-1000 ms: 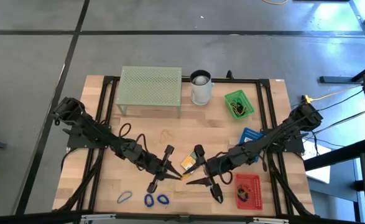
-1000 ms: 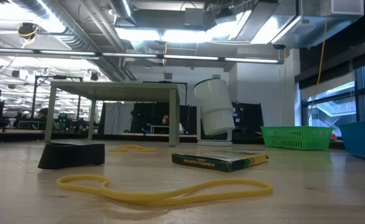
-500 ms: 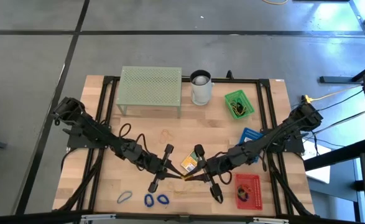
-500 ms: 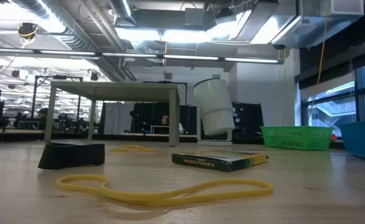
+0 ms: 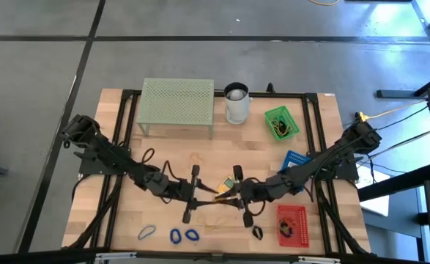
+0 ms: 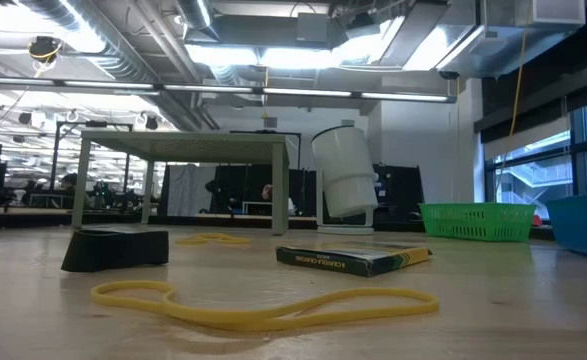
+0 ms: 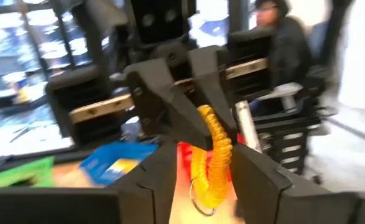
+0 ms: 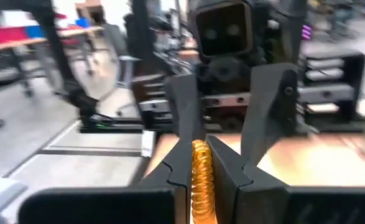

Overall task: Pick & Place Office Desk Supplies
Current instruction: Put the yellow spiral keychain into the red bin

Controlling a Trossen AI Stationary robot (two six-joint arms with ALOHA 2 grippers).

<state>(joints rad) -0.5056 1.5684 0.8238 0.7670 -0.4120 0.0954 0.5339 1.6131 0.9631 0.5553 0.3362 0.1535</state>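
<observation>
I will lower the orange-yellow coiled cord with my right gripper into the front half of the red basket [image 5: 286,233].
An orange-yellow coiled cord [image 7: 211,155] with a small metal ring at its lower end hangs between my two grippers over the table's middle front [image 5: 223,194]. My right gripper [image 5: 234,196] [image 8: 201,149] is shut on it. My left gripper [image 5: 198,194] [image 7: 201,163] faces it, open, with one finger on either side of the coil and not touching it. A yellow card pack [image 5: 228,185] [image 6: 353,257] lies flat on the table just beyond them. A yellow rubber band [image 6: 263,305] lies near the front edge. My right gripper pinches the coiled cord's upper part [image 8: 200,163] between its two fingers [image 7: 170,106]. The fingers come about level from the table's right. The coil hangs below them, with its ring [image 7: 198,202] lowest; whether the ring touches the table cannot be told.
Blue rubber bands [image 5: 175,235] lie at the front left. A red basket [image 5: 291,224], a blue box [image 5: 295,160] and a green basket [image 5: 281,123] stand on the right. The white cup [image 5: 236,103] and pale green mesh stand [image 5: 178,106] are at the back.
My right gripper has shut on the coiled cord, and then my left gripper has opened and let go of it. Both grippers have shifted a little toward the table's far edge, and the coil has stayed between them.
</observation>
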